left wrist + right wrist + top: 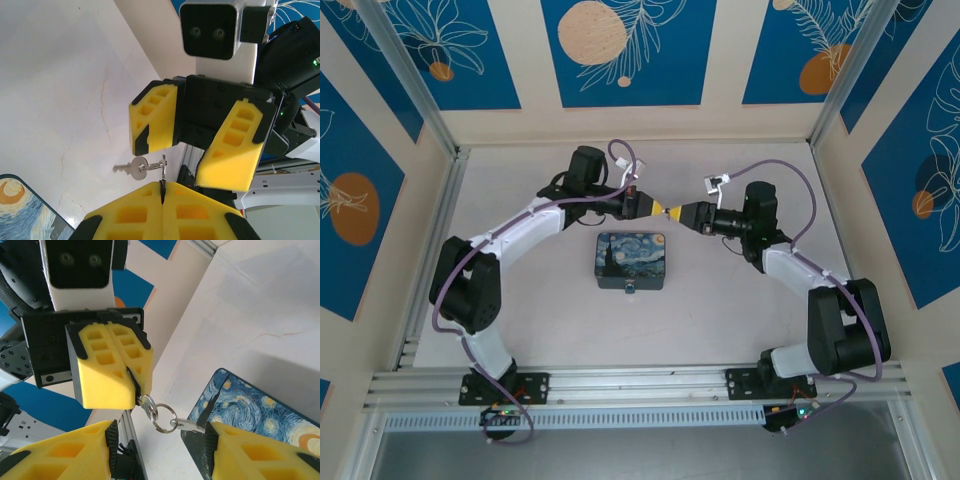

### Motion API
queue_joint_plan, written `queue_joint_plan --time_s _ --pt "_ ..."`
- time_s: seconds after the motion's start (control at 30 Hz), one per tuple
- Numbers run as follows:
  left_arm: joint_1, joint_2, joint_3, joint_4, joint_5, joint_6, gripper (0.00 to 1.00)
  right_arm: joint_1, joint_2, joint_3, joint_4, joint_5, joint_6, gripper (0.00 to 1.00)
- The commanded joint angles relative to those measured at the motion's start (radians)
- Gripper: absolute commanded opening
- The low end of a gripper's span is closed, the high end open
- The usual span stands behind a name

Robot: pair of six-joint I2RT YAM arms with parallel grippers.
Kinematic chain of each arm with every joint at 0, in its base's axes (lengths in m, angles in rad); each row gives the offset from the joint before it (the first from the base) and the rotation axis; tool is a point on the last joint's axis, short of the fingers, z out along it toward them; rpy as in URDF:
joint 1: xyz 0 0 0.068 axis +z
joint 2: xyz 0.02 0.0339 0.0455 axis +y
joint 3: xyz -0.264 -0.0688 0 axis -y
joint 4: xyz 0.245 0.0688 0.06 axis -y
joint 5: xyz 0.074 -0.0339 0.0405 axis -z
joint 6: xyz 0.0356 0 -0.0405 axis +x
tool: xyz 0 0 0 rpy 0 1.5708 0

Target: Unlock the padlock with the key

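I should reach my right gripper past the dangling second key and take the key by its head [145, 403], because my left gripper's fingers cover the key's blade.
My left gripper [161, 194] is shut on one key [147, 403] of a small bunch; the key's head sticks out of the closed yellow pads. A ring [163, 418] hangs from it and carries a second key [131, 168], which dangles free. My right gripper [160, 442] faces the left one tip to tip and stands open, one finger on each side of the dangling keys, touching neither. In the top view the grippers meet [670, 210] above the table behind the painted tin. The tiny blue-teal padlock [630, 289] sits at the tin's near edge.
The rectangular swirly-painting tin [631, 260] lies on the table just in front of and below the grippers. Patterned blue and cream walls enclose the table at the back and sides, with a metal rail [640, 385] along the near edge.
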State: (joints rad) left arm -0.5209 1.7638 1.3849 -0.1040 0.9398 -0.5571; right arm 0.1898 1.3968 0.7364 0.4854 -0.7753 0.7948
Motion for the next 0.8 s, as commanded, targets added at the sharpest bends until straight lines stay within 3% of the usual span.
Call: queue_joint_plan --time_s 0.0,0.47,0.77 --pt "0.005 -0.024 0.037 -0.031 0.043 0.035 0.00 -0.008 -0.012 0.019 -0.016 -0.006 -0.013 0.51" --pt "0.004 -0.018 0.052 -0.061 0.075 0.056 0.00 0.027 0.063 0.117 -0.065 -0.070 -0.054 0.43" --pt "0.004 -0.017 0.057 -0.078 0.077 0.071 0.00 0.038 0.079 0.121 -0.080 -0.094 -0.074 0.27"
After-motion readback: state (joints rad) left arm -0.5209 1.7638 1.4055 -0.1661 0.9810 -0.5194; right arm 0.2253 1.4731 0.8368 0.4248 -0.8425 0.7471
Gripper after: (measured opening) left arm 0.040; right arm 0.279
